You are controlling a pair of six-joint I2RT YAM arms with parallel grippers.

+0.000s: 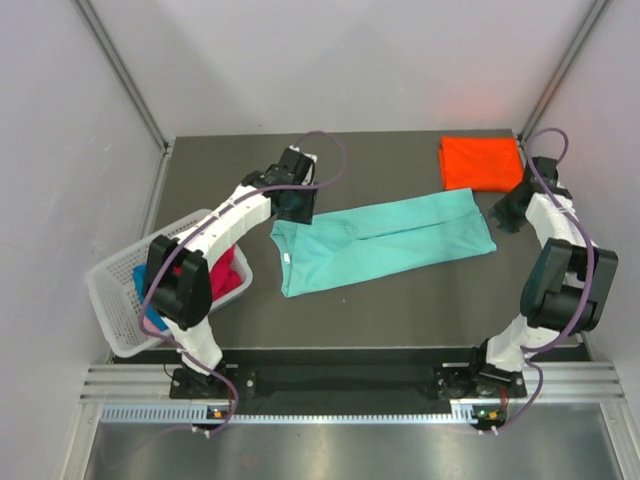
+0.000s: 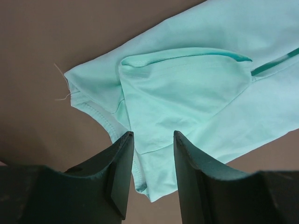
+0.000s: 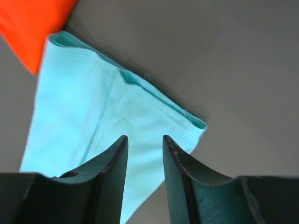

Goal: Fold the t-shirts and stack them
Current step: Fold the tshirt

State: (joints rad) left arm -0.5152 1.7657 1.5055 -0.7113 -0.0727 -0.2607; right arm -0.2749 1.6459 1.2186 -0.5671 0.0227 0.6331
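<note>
I will move my left gripper next to the far corner (image 1: 275,226) (image 2: 68,75) of the teal t-shirt's collar end, beside the loose threads. I will close it there.
A teal t-shirt (image 1: 385,240), folded into a long band, lies flat across the middle of the dark table. My left gripper (image 1: 297,210) hovers over its left, collar end. In the left wrist view that gripper (image 2: 153,136) stands open above the teal t-shirt (image 2: 196,88), with nothing pinched. My right gripper (image 1: 503,215) is at the band's right end. Seen from the right wrist, it (image 3: 144,139) is open over the teal t-shirt's (image 3: 79,116) hem corner. A folded orange t-shirt (image 1: 480,162) rests at the back right and shows in the right wrist view as an orange t-shirt corner (image 3: 28,23).
A white lattice basket (image 1: 110,300) hangs over the table's left edge, holding a magenta-red shirt (image 1: 225,275) and a blue one (image 1: 145,300). Bare dark table (image 1: 400,300) lies in front of the teal band. Grey walls close in the sides and back.
</note>
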